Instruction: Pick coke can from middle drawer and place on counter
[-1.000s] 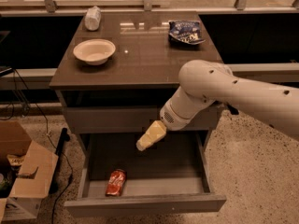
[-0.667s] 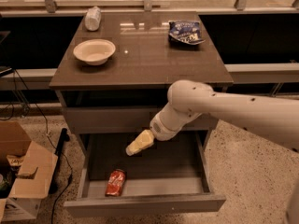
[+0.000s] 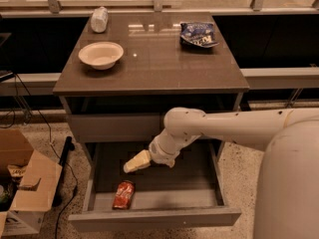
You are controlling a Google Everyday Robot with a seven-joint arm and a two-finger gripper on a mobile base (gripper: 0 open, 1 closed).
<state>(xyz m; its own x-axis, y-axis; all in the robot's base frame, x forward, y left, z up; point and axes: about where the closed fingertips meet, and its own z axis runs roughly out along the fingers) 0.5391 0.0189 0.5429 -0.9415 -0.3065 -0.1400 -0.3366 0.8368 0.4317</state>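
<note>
Next, my gripper needs to go to the coke can's far end (image 3: 125,186), toward the back of the middle drawer, and close there.
The coke can (image 3: 123,194) lies on its side at the front left of the open middle drawer (image 3: 204,178). My gripper (image 3: 132,164) hangs inside the drawer opening, just above and slightly right of the can, not touching it. The white arm reaches in from the right. The counter (image 3: 154,59) is the dark glossy top of the cabinet above.
On the counter stand a white bowl (image 3: 100,55) at the left, a blue chip bag (image 3: 198,34) at the back right and a pale bottle lying at the back left (image 3: 99,19). A cardboard box (image 3: 25,188) stands on the floor left of the cabinet.
The arm has swung left and down into the drawer; my gripper has moved from above the drawer's middle toward the coke can.
</note>
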